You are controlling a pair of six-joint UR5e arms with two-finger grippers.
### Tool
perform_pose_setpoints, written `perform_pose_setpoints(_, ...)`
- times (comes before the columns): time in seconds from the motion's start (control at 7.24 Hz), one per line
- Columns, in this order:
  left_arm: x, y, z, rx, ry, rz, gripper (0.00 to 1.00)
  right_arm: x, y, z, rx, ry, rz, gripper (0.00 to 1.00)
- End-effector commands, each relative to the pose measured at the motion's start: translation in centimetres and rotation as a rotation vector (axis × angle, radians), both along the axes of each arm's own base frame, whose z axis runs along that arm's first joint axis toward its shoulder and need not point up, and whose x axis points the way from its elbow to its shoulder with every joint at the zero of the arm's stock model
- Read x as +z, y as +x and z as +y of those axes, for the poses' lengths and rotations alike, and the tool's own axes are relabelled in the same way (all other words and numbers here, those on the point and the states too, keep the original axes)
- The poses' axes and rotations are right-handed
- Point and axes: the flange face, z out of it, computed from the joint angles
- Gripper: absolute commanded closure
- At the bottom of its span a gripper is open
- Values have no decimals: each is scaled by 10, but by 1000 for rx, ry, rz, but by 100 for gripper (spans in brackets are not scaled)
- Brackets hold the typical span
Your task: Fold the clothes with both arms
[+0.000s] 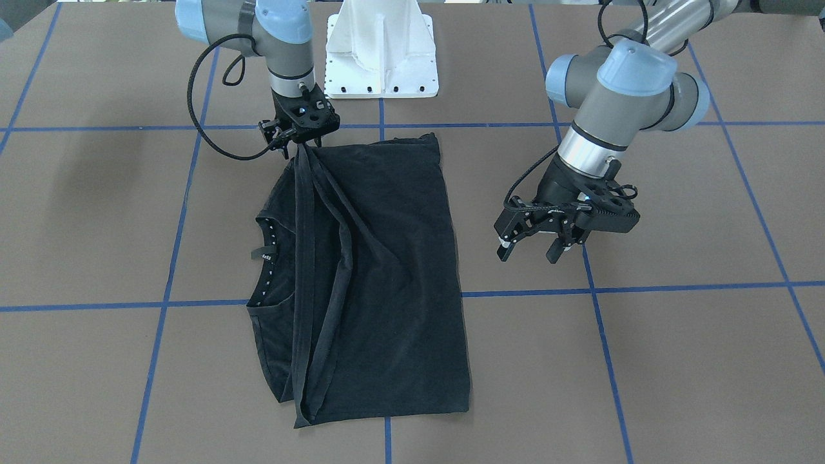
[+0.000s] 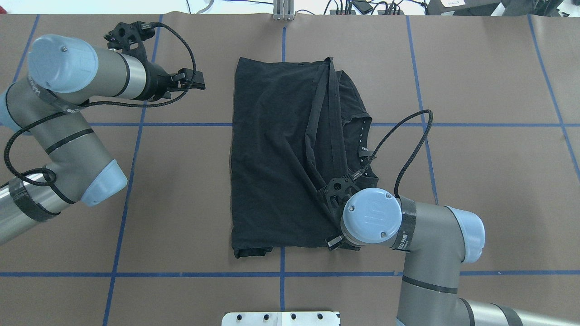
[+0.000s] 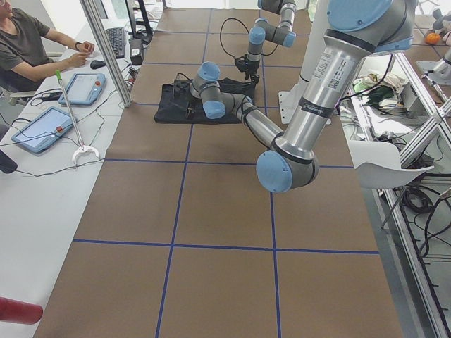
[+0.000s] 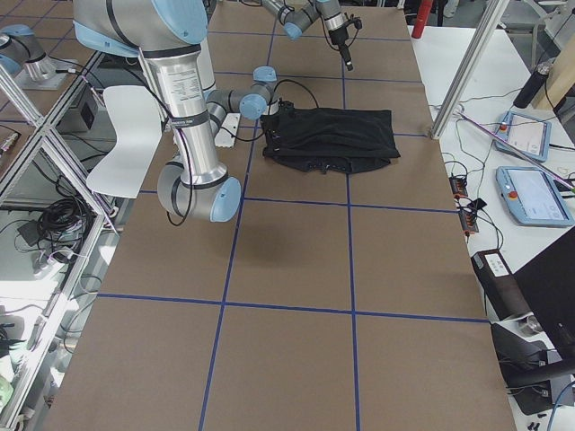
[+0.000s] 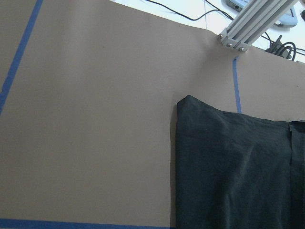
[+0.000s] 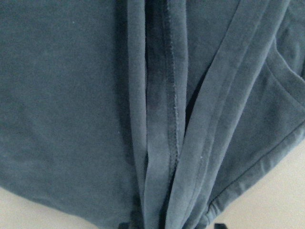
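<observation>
The shirt's hem is bunched in places at the shirt's corner nearest the base, so my right gripper needs to smooth it first, then turn and pinch the corner's edge (image 6: 213,210).
The black T-shirt (image 1: 399,258) lies on the brown table, folded lengthwise into a tall rectangle, with its dotted neckline (image 1: 267,251) showing on one side. My right gripper (image 1: 300,145) is shut on a bunch of hems at the shirt's corner nearest the base, and strips of cloth rise to it. In the overhead view the right wrist (image 2: 371,215) hides those fingers. The right wrist view is filled with bunched shirt folds (image 6: 162,143). My left gripper (image 1: 532,250) hangs open beside the shirt, apart from it, holding nothing. The left wrist view shows a flat shirt corner (image 5: 228,167).
The white pedestal base (image 1: 381,51) stands just behind the shirt. Blue tape lines (image 1: 644,287) grid the table. An aluminium post (image 2: 283,9) stands at the far edge. A person (image 3: 28,42) sits at a side desk with tablets (image 3: 42,127).
</observation>
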Motion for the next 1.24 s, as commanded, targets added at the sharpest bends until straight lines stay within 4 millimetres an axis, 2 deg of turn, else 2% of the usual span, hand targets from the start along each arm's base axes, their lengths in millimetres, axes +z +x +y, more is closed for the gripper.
perform_pose_setpoints(0.0, 1, 0, 0, 0, -3, -3, 0, 1, -1, -1, 5, -2, 3, 100)
perform_pose_setpoints(0.41, 1, 0, 0, -2, -7, -1, 0, -3, 5, -5, 9, -5, -6, 100)
perform_pose_setpoints(0.55, 1, 0, 0, -2, -6, 0, 0, -9, 16, -15, 26, -4, -18, 100)
perform_pose_setpoints(0.69, 0, 0, 0, -2, -4, 3, 0, -9, 36, -15, 23, -32, -38, 100)
perform_pose_setpoints(0.83, -2, -1, 1, -4, -2, 5, 0, 35, 63, 2, 89, -113, 20, 100)
perform_pose_setpoints(0.97, -1, -1, 0, -23, -34, 21, 0, 48, 70, 54, 284, -333, -2, 100)
perform_pose_setpoints(1.11, -3, 0, 1, -22, -35, 25, 0, 31, 58, 61, 332, -378, -40, 90)
